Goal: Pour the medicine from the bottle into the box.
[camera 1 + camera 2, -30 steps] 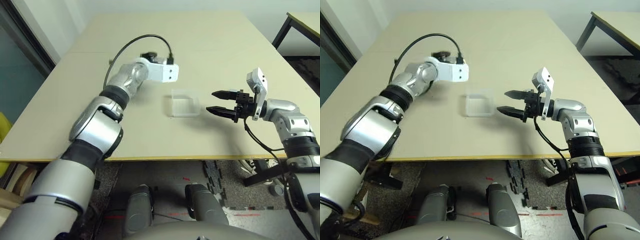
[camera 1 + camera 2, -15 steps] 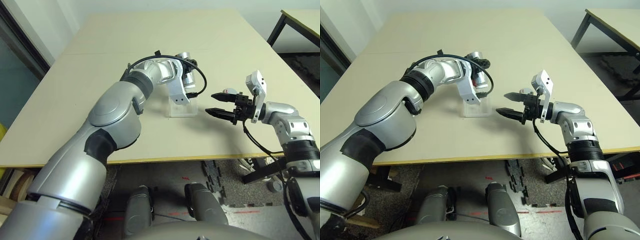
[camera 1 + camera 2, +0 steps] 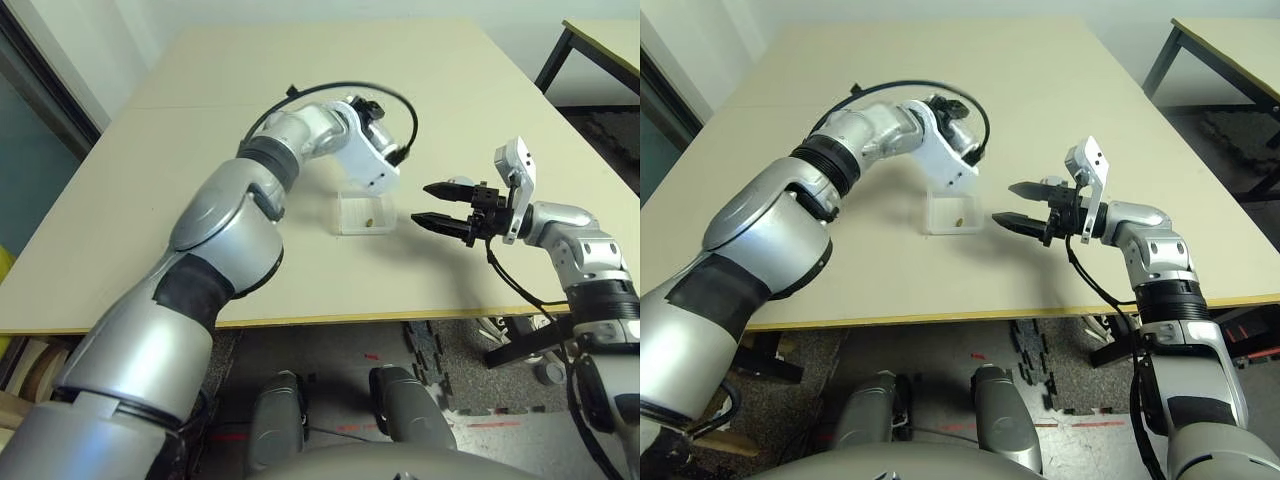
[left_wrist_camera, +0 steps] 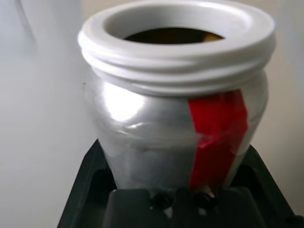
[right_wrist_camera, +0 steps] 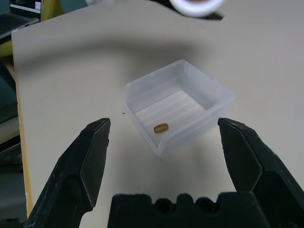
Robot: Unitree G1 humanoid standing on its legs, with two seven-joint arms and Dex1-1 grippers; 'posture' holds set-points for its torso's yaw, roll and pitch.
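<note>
My left gripper needs to let go of the bottle on the tan table [image 3: 264,207] beside the box, opposite my right gripper.
My left gripper [image 4: 173,159] is shut on the bottle [image 4: 156,118], a silvery one with a red stripe and a wide white mouth. In the head views the left wrist [image 3: 365,150] hangs just above the far edge of the box [image 3: 362,212]. The box is clear plastic and sits mid-table. One small brownish piece of medicine [image 5: 161,128] lies on its floor. The bottle's mouth [image 5: 197,4] shows above the box in the right wrist view. My right gripper [image 3: 420,203] is open and empty, level with the table, just right of the box and pointing at it.
The tan table [image 3: 300,60] stretches bare beyond and to the left of the box. A second table's dark leg [image 3: 555,55] stands at the far right. A black cable [image 3: 330,88] loops over the left wrist.
My left arm has swung from a little to the left of and behind the box to above it, carrying the bottle. A piece of medicine now lies in the box. The right arm has not moved.
</note>
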